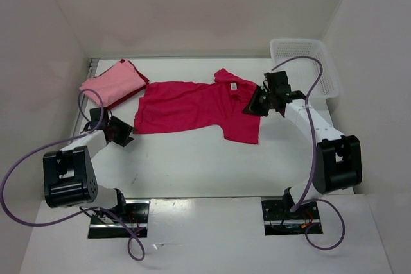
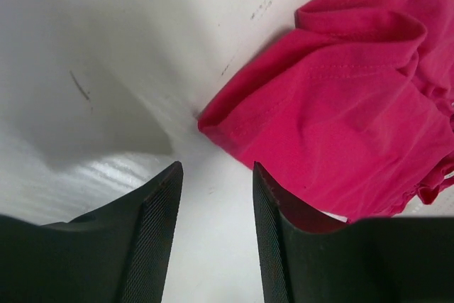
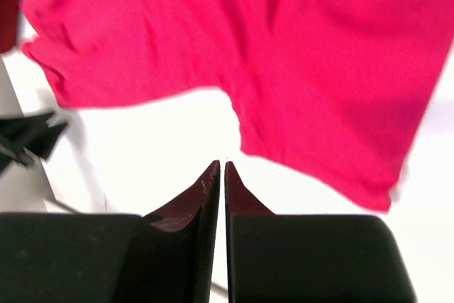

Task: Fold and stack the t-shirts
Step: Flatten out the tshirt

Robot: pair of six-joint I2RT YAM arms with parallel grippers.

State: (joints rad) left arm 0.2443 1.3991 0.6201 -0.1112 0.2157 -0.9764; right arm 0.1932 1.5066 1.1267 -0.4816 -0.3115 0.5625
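My left gripper needs to reach further and pinch that corner (image 1: 137,131), the crimson-magenta t-shirt's near hem corner just beyond its open fingers, before it lifts the t-shirt.
The crimson-magenta t-shirt (image 1: 192,106) lies spread out in the middle of the table, with its hem to the left and its collar to the right. At the back left a light pink t-shirt (image 1: 110,81) lies folded on a dark red one (image 1: 142,81). My left gripper (image 1: 126,135) is open just short of the spread shirt's near left corner (image 2: 213,122). Only bare table shows between its fingers (image 2: 163,211). My right gripper (image 1: 253,106) hovers over the shirt's right sleeve end (image 3: 319,161). It is shut (image 3: 221,166) with nothing in it.
A white mesh basket (image 1: 321,46) stands at the back right corner, just behind my right arm. White walls close in the table on the left, back and right. Both arm bases sit at the near edge.
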